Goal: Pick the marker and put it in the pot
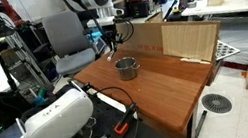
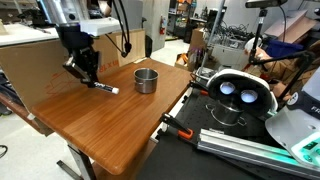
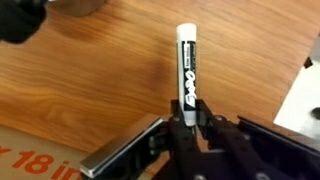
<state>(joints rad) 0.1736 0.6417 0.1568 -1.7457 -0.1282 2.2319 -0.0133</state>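
Next, I release the marker inside the steel pot, leaning on the pot's rim (image 1: 128,63) that faces the cardboard box.
The marker (image 3: 186,62) is white with a black label. It lies lengthwise between my gripper's fingers in the wrist view, its bare white end pointing away over the wooden table. My gripper (image 3: 185,112) is shut on the marker's near end. In an exterior view the gripper (image 2: 90,78) is low over the table, with the marker (image 2: 104,88) sticking out toward the pot. The small shiny steel pot (image 2: 146,80) stands upright a short way beside it. The gripper (image 1: 109,49) also shows just behind the pot (image 1: 127,68).
A cardboard box (image 1: 188,40) stands at the table's back edge and also shows in an exterior view (image 2: 30,62). A white headset (image 2: 238,94) and cables lie beside the table. A grey chair (image 1: 66,38) stands behind the table.
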